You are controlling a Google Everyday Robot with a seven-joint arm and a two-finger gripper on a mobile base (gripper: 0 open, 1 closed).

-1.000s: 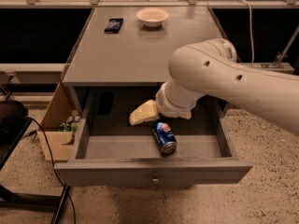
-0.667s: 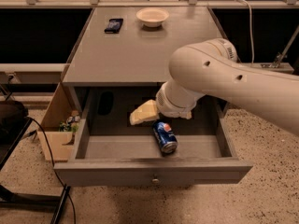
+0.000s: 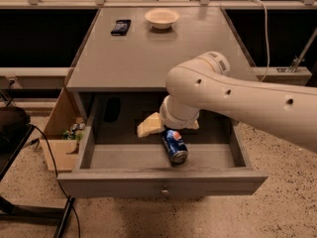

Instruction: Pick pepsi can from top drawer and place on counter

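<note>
Next, my gripper closes around the blue body of the pepsi can (image 3: pixel 173 144), near its middle. The can's silver end will stay free towards the front of the drawer.
The pepsi can (image 3: pixel 175 146) lies on its side on the floor of the open top drawer (image 3: pixel 161 182), its silver end towards the front. My gripper (image 3: pixel 171 128) is still above the can, on its way down to it, mostly hidden under my white wrist. Its cream fingers (image 3: pixel 149 125) stick out left and right of the wrist, spread apart, and the can's far end sits below them. The counter (image 3: pixel 143 58) is the grey cabinet top above the drawer.
A flat black device (image 3: pixel 121 27) and a cream bowl (image 3: pixel 162 18) sit at the back of the counter. A dark object (image 3: pixel 112 109) lies in the drawer's back left corner. A cardboard box (image 3: pixel 62 138) with clutter stands on the floor to the left, next to cables.
</note>
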